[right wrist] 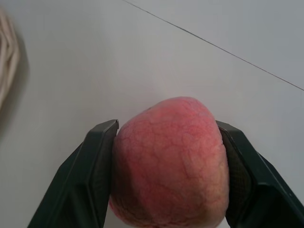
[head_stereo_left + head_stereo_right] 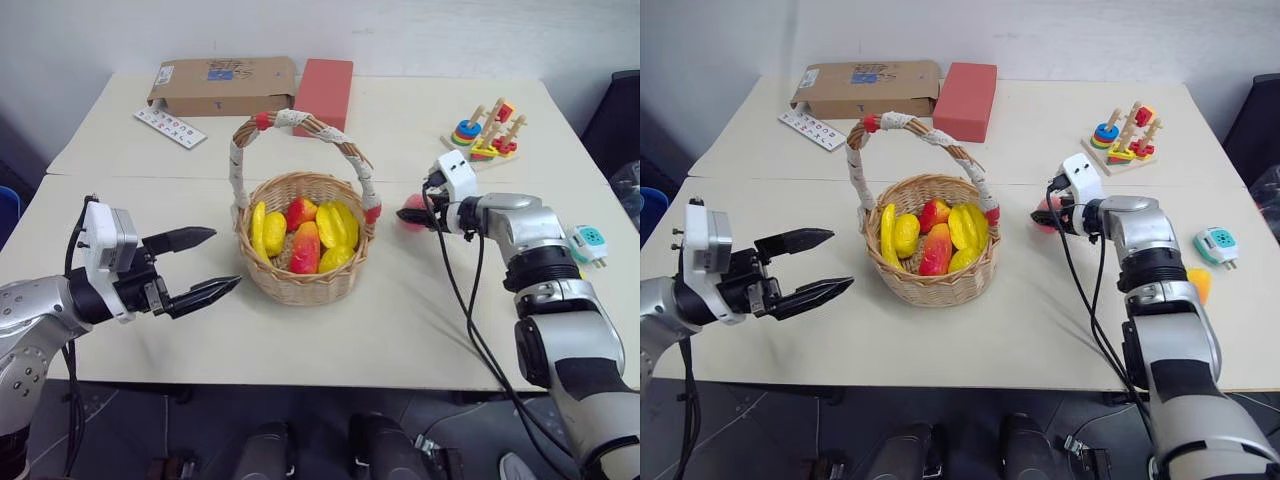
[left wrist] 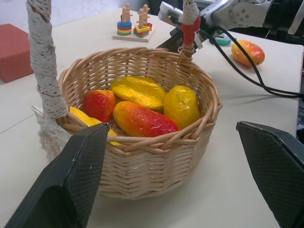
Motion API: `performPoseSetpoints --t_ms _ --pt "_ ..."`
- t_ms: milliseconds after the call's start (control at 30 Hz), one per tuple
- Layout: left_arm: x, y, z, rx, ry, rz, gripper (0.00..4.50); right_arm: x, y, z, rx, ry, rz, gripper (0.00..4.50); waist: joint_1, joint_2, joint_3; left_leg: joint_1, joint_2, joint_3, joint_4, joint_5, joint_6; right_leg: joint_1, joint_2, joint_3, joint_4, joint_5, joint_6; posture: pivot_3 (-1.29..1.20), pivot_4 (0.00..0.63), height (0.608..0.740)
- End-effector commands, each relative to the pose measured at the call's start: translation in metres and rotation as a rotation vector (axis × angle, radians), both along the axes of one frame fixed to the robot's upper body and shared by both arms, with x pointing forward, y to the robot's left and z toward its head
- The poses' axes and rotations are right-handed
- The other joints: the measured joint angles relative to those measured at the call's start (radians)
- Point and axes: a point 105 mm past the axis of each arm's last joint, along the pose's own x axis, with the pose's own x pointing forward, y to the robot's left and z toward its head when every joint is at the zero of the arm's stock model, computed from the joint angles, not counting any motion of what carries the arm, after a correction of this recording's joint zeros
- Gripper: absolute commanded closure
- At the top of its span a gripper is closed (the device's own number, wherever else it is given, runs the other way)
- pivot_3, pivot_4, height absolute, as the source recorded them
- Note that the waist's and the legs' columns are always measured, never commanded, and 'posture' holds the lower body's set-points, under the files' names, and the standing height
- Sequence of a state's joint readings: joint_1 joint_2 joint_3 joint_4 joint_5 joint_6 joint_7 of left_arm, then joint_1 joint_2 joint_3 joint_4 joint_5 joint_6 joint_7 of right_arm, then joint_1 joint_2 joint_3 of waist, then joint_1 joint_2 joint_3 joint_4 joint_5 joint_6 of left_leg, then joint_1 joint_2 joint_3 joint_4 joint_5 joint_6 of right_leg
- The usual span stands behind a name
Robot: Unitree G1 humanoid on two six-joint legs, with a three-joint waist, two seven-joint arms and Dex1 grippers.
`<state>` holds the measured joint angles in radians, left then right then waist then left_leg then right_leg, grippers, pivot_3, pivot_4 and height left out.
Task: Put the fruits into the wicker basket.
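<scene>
The pink peach will go down on the front red fruit inside the wicker basket [image 2: 299,250] from my right gripper.
The wicker basket [image 2: 300,288] stands mid-table and holds several yellow and red fruits [image 2: 305,250]. Just right of the basket, above the table, my right gripper [image 2: 414,215] is shut on the pink peach [image 1: 171,161], with one black finger pressed to each side of it. A yellow-orange mango [image 2: 1200,284] lies on the table by my right forearm. To the left of the basket my left gripper [image 2: 212,262] stands open and level, pointing at the basket wall with nothing between its fingers [image 3: 61,190].
A wooden ring-stacking toy [image 2: 485,132] stands at the back right. A cardboard box [image 2: 222,84], a red block [image 2: 323,93] and a printed strip [image 2: 170,127] lie at the back. A teal-and-white gadget [image 2: 590,243] sits near my right arm.
</scene>
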<state>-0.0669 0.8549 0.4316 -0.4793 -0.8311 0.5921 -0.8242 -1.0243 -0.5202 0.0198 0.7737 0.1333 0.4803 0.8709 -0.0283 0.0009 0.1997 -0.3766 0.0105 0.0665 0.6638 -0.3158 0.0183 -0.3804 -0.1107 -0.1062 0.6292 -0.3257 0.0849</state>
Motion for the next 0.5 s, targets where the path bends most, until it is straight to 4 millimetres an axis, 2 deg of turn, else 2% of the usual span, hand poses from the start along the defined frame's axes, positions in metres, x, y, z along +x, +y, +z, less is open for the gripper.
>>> performPoseSetpoints --t_ms 33,167,267,300,400,500 --pt "-0.006 0.001 0.008 0.011 -0.055 0.006 0.00 -0.030 -0.011 0.037 0.005 -0.127 0.164 2.09 0.006 0.000 0.000 0.000 0.000 0.000 0.000 0.000 0.000 0.000 0.000 0.000 0.000 0.000 0.000 0.00 0.150 0.740" --pt "-0.014 0.010 0.000 0.001 -0.012 0.016 0.00 -0.091 -0.030 0.029 -0.226 -0.132 0.395 2.09 0.030 0.000 0.000 -0.001 0.000 -0.002 0.000 -0.003 0.002 0.000 0.000 -0.001 -0.002 0.000 0.000 0.00 0.150 0.740" --pt "-0.020 0.017 -0.008 0.012 0.020 0.025 0.00 -0.132 -0.026 0.028 -0.238 -0.063 0.518 2.09 0.025 0.000 0.000 -0.001 0.000 -0.001 0.000 -0.005 0.003 0.001 0.000 -0.001 -0.003 0.000 0.000 0.00 0.150 0.740" --pt "-0.019 0.021 -0.009 0.013 0.010 0.041 0.00 -0.145 -0.018 0.030 -0.210 -0.044 0.558 2.09 0.021 0.000 0.000 0.000 0.000 -0.001 0.000 -0.005 0.003 0.002 0.000 0.000 -0.003 0.000 0.000 0.00 0.150 0.740" --pt "-0.014 0.032 -0.009 -0.013 -0.002 0.093 0.00 -0.182 0.030 0.038 -0.087 -0.080 0.722 2.09 0.015 -0.001 0.001 0.004 0.002 0.001 0.000 -0.004 0.001 0.004 0.000 0.000 -0.005 0.000 0.000 0.00 0.150 0.740" --pt "-0.015 0.033 -0.017 -0.005 0.029 0.081 0.00 -0.190 0.067 0.050 -0.008 -0.169 0.781 2.09 0.010 -0.001 0.001 0.007 0.004 0.000 -0.001 -0.003 -0.003 0.004 0.001 -0.001 -0.002 0.000 0.000 0.00 0.150 0.740"
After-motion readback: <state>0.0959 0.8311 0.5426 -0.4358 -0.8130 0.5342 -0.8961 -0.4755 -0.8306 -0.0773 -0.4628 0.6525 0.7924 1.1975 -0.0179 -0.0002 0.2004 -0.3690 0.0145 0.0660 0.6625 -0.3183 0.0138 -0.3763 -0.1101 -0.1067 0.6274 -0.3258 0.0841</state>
